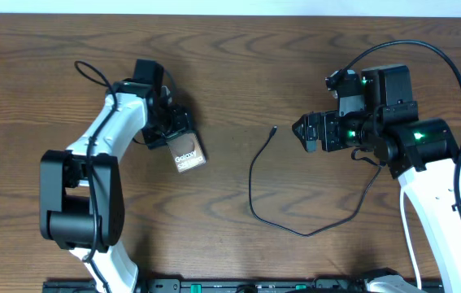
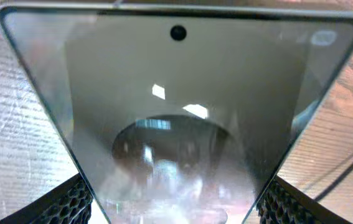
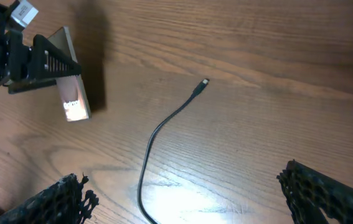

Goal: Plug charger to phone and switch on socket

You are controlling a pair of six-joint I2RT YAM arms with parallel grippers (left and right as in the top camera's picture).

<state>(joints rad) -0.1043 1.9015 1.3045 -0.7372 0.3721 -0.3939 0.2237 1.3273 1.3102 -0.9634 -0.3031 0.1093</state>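
Note:
The robot's right gripper needs to next move to the phone in the left gripper and close on the phone's long edge (image 1: 201, 148) (image 3: 81, 87) beside the white lettering.
The phone (image 1: 188, 155) is a flat handset with a bronze screen and white lettering, and it is tilted in the grip of my left gripper (image 1: 173, 136) at the table's left middle. The left wrist view is almost filled by the phone's glossy screen (image 2: 182, 112), with the left gripper (image 2: 176, 208) shut on its two long edges. The charger (image 1: 252, 183), a thin black cable, curves across the table's middle, its small plug (image 1: 273, 129) lying free and pointing up-right. My right gripper (image 1: 306, 133) stands open just right of the plug. In the right wrist view the cable (image 3: 157, 134) runs between the open gripper (image 3: 195, 205), touching neither finger. The socket is out of view.
The table top (image 1: 238, 57) is dark brown wood. Thick black cables loop from the right arm (image 1: 425, 146) toward the back right. A black rail (image 1: 238, 286) lines the front edge. In the right wrist view the phone (image 3: 73, 102) shows held on edge at upper left.

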